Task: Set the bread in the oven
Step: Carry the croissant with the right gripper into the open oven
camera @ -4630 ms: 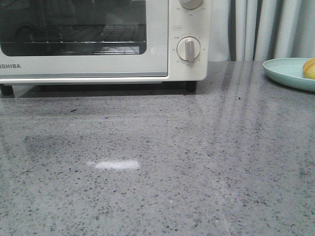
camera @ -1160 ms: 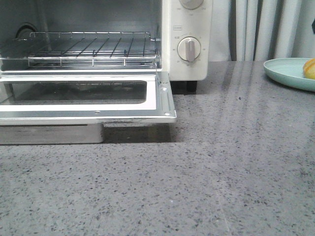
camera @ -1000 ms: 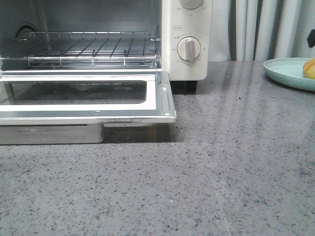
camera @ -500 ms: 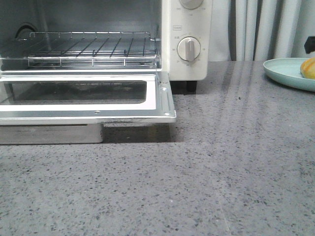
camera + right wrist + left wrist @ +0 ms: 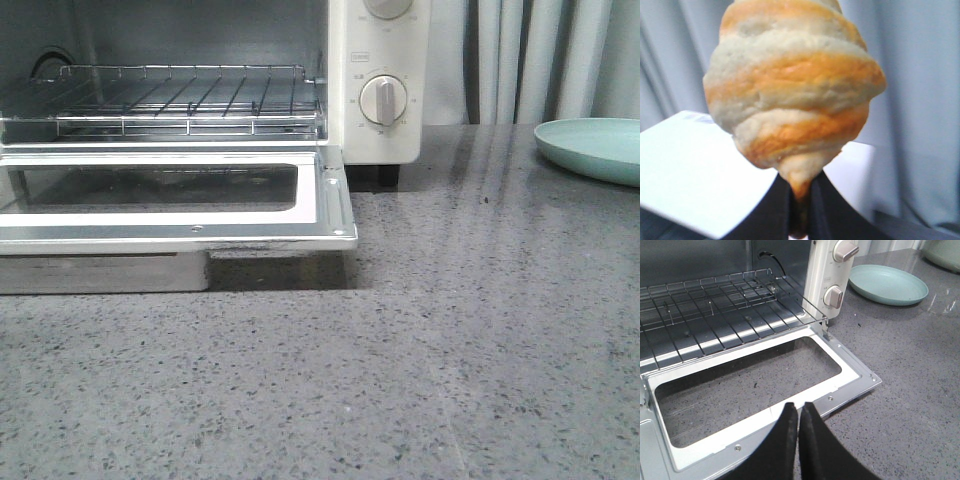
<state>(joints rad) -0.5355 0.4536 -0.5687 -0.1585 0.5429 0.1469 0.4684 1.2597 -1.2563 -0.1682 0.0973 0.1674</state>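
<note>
The bread will be set down by my right gripper, which will let go of it on the middle of the oven's bare wire rack (image 5: 155,69).
The cream-white oven (image 5: 380,80) stands at the back left, its glass door (image 5: 320,215) folded down flat and its wire rack (image 5: 190,100) bare. It also shows in the left wrist view (image 5: 817,277). The bread (image 5: 790,85), golden-brown with cream stripes, fills the right wrist view, and my right gripper (image 5: 799,200) is shut on its pointed end. Neither the bread nor the right gripper shows in the front view. My left gripper (image 5: 798,412) is shut and empty, well clear of the open door (image 5: 805,385) and out of the front view.
A pale green plate (image 5: 595,148) lies bare at the back right, also in the left wrist view (image 5: 887,285). Grey curtains (image 5: 530,60) hang behind the speckled grey counter (image 5: 450,350). The door's handle (image 5: 100,272) sits under the folded-down door.
The oven door went from closed to folded down open. The bread that lay on the green plate is gone from it and now sits in my right gripper.
</note>
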